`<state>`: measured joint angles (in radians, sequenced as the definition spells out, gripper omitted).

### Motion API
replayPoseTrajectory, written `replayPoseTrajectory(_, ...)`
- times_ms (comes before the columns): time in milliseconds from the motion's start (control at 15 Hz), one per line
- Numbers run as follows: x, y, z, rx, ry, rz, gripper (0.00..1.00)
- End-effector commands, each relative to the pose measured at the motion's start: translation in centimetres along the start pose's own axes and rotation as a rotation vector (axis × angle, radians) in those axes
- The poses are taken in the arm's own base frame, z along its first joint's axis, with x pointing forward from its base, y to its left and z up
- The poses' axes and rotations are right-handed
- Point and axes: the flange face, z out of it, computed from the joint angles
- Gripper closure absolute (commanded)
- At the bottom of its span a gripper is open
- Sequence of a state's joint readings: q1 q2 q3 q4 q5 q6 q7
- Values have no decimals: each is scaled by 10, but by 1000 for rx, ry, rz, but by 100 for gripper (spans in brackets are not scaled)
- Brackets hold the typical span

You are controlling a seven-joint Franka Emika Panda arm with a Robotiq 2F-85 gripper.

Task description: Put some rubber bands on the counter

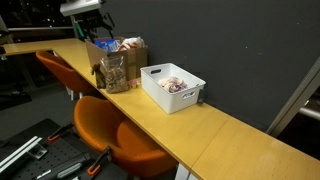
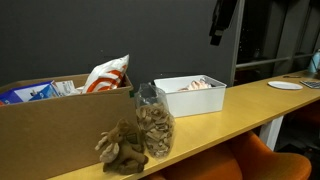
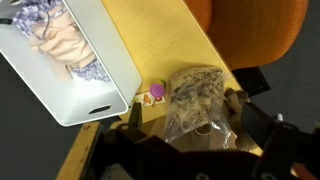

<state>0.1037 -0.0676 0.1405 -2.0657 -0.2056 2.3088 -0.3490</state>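
Next, my gripper moves to the top of the clear plastic bag [image 1: 114,57] [image 3: 197,126] of rubber bands, next to the cardboard box, and closes there.
The rubber bands [image 3: 198,96] are tan-brown loops packed in a clear plastic bag that stands on the yellow-tan counter [image 3: 165,45]. The bag also shows in both exterior views [image 1: 115,73] [image 2: 153,127], beside a cardboard box. My gripper [image 3: 195,140] hangs above the bag, apart from it, with its dark fingers spread on either side; it looks open and empty. In both exterior views it is high over the counter [image 1: 88,22] [image 2: 218,30]. No loose bands lie on the bare counter [image 1: 215,130].
A white bin [image 1: 172,88] [image 2: 190,97] [image 3: 70,75] holds pinkish-white items. A cardboard box [image 1: 125,52] [image 2: 50,125] holds packets. A brown plush lump [image 2: 120,148] lies by the bag. Orange chairs [image 1: 110,125] stand along the counter's edge. A white plate [image 2: 285,85] sits far along.
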Motion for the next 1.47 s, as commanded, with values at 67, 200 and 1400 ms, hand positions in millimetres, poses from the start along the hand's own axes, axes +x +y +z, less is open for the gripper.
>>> replayPoseTrajectory(67,47,13,47,55,0,-141,35)
replayPoseTrajectory(200,67,-1,61,44,10,-180,51)
replayPoseTrajectory(1400,132,-37,154,19,135,-199,100)
